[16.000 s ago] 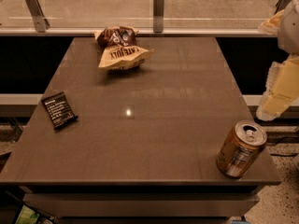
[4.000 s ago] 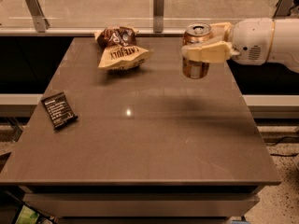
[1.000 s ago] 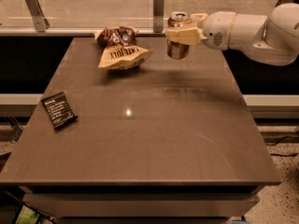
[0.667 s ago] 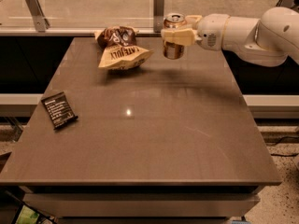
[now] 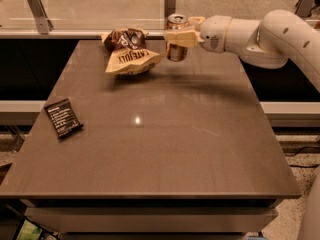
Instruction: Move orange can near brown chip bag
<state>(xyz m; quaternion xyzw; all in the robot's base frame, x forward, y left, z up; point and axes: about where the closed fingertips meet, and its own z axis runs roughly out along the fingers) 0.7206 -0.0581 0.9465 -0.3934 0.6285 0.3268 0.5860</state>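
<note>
The orange can, now hanging just above the tabletop, will go down from my gripper on the table (image 5: 172, 70), where I should set it close beside the cream-yellow part of the brown chip bag.
The orange can (image 5: 176, 51) is upright in my gripper (image 5: 179, 36), which is shut on it at the far middle of the brown table (image 5: 165, 149). The can hangs just above the tabletop, close to the right of the brown chip bag (image 5: 128, 54). The bag is wrinkly, dark brown on top and cream-yellow below with dark lettering, and lies near the table's far edge. My white arm (image 5: 260, 34) reaches in from the right.
A small flat black packet (image 5: 63, 118) lies near the table's left edge. A glass rail with metal posts (image 5: 170, 1) runs behind the table's far edge. Dark gaps flank the table on both sides.
My gripper has carried the can from the near right corner to the far part of the table, closer to the chip bag. The bag and the black packet have not moved.
</note>
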